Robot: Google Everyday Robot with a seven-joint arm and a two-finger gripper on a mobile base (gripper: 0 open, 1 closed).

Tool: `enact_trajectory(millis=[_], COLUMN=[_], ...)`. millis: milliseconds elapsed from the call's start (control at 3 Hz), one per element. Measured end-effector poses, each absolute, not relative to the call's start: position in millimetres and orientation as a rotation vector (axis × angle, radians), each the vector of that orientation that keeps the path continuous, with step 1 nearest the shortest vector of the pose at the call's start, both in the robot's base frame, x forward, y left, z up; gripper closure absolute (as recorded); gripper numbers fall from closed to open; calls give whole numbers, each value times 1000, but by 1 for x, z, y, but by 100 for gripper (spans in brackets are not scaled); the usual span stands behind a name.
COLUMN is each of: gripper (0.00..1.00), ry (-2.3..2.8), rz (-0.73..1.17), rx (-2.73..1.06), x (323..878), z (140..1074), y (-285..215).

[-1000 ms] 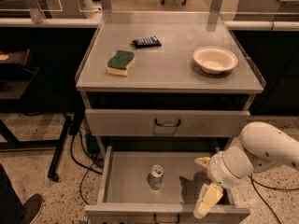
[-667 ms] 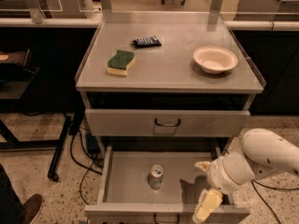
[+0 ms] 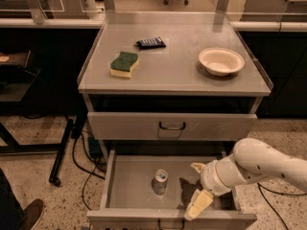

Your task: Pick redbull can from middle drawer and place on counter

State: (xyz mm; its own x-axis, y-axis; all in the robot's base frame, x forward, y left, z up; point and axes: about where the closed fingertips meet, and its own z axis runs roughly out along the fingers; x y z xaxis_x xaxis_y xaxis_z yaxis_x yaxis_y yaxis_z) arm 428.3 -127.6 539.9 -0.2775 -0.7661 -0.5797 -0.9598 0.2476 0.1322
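My gripper is going to close around the middle of the redbull can (image 3: 160,182), and its fingers will go on the sides of the can that stands in the middle drawer.
The redbull can (image 3: 160,181) stands upright in the pulled-out middle drawer (image 3: 129,198), near its centre. My gripper (image 3: 197,185) is inside the drawer to the right of the can, a short gap away, with its pale fingers (image 3: 199,203) spread open and empty. The white arm comes in from the right. The counter (image 3: 177,66) is the grey steel top above.
On the counter lie a green-and-yellow sponge (image 3: 124,64), a flat dark snack packet (image 3: 150,42) and a white bowl (image 3: 221,60). The upper handled drawer (image 3: 171,126) is closed. Cables and a dark stand (image 3: 62,150) are on the floor at left.
The arm and gripper have shifted slightly left, toward the can. The can has not moved.
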Motion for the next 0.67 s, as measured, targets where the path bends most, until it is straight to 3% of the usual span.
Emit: enact_trajectory(millis=[667], gripper=[0], ry=[2125], rz=[696], rx=[-1556], x=[436], z=[523], y=[-119])
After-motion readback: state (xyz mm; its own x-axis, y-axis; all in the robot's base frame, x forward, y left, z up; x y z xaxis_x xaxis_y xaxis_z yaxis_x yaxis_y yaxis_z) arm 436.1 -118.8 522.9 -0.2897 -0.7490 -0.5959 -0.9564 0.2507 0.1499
